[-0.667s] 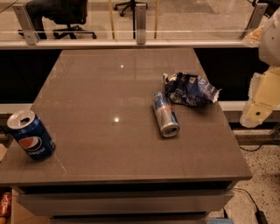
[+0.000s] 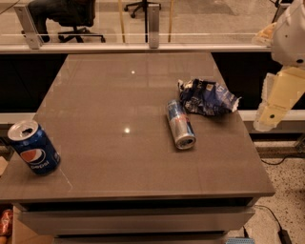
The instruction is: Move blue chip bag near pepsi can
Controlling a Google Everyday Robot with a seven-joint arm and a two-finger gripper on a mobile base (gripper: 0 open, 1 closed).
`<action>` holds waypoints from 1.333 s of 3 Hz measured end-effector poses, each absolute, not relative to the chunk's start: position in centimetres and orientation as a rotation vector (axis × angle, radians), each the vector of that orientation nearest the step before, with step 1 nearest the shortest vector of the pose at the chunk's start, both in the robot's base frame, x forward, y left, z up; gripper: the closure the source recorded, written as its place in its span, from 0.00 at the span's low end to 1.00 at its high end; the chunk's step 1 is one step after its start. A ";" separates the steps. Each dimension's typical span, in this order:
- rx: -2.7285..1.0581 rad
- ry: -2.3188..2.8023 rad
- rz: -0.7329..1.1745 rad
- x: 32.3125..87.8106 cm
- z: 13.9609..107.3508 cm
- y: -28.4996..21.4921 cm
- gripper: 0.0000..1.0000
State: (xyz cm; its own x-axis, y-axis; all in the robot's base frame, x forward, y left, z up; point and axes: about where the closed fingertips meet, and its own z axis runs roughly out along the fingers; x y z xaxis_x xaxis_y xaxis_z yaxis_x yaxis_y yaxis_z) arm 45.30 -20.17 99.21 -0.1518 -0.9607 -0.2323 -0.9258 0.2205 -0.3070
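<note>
Next, I move to the blue chip bag's crumpled middle (image 2: 207, 93), between its two ends, and close my gripper there.
The blue chip bag (image 2: 208, 97) lies crumpled on the right side of the grey table (image 2: 109, 109), dark blue with white patches. The pepsi can (image 2: 33, 147) stands upright at the table's front left corner, its top opened. My gripper (image 2: 268, 119) hangs at the right edge of the view, beyond the table's right edge and to the right of the bag. It holds nothing that I can see and touches neither object.
A slim silver-and-blue can (image 2: 180, 123) lies on its side just left of and in front of the chip bag. A glass railing (image 2: 152, 28) runs behind the table, with office chairs (image 2: 66, 14) beyond it. Cables lie on the floor at the right.
The gripper has edged slightly left toward the table's right edge. The bag and both cans have not moved.
</note>
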 end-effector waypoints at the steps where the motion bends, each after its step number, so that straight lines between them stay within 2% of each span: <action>1: -1.816 2.079 -0.117 46.8 98.2 -18.7 0.00; 4: -1.959 1.991 -0.083 53.0 93.6 -14.4 0.00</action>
